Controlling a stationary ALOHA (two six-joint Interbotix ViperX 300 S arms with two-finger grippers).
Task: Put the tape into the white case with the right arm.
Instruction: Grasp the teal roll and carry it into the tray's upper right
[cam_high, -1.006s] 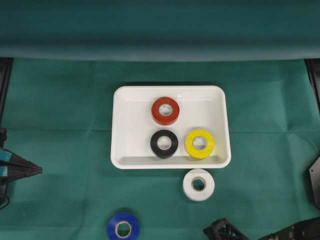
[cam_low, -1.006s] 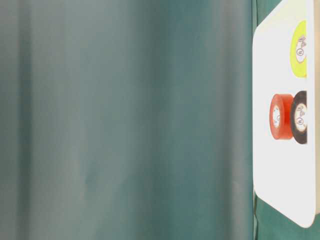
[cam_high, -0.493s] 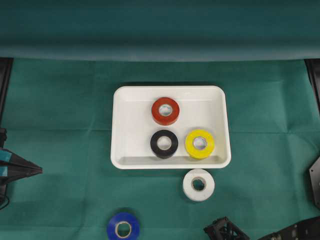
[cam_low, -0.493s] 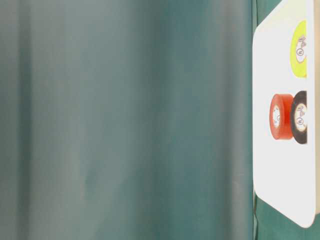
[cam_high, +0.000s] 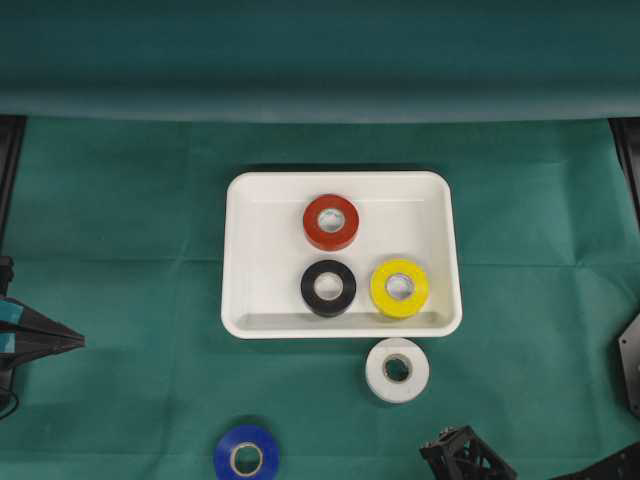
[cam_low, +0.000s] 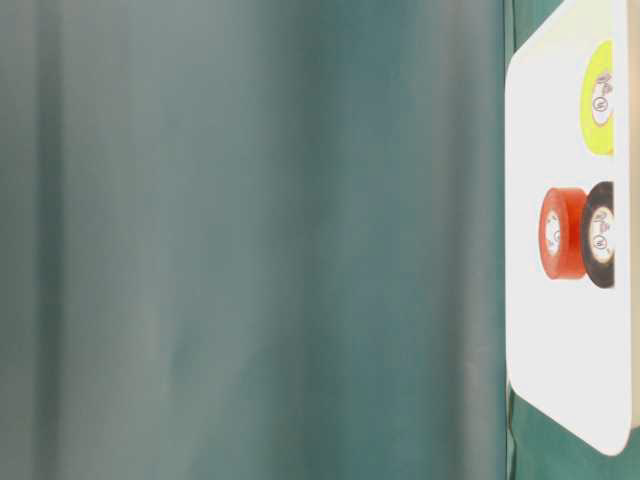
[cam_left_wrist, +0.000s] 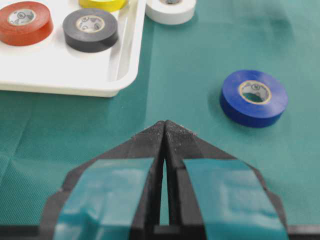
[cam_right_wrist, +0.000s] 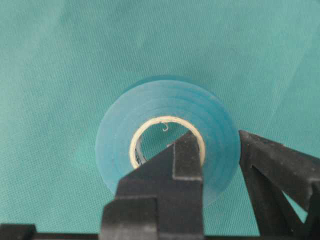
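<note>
I will set the pale blue tape roll in the white case (cam_high: 388, 220) with my right gripper, beside the red roll, behind the yellow roll.
A pale blue tape roll (cam_right_wrist: 116, 142) is held just above the green cloth in the right wrist view. My right gripper (cam_right_wrist: 215, 137) is shut on its wall, with one finger (cam_right_wrist: 186, 160) in the core and the other outside on the right. In the overhead view only that gripper's black frame (cam_high: 466, 458) shows at the bottom edge, and this roll is out of view there. The white case (cam_high: 250, 250) holds a red roll (cam_high: 331, 222), a black roll (cam_high: 328, 288) and a yellow roll (cam_high: 399, 288). My left gripper (cam_left_wrist: 165, 125), with teal bands, is shut and empty.
A white roll (cam_high: 397, 370) lies on the cloth just in front of the case's near right corner. A blue roll (cam_high: 246, 454) lies at the bottom left of centre. A green backdrop rises behind the table. The left gripper (cam_high: 72, 342) rests at the left edge.
In the overhead view the right gripper's frame has shifted slightly to the right along the bottom edge. Rolls, case and left gripper have not moved.
</note>
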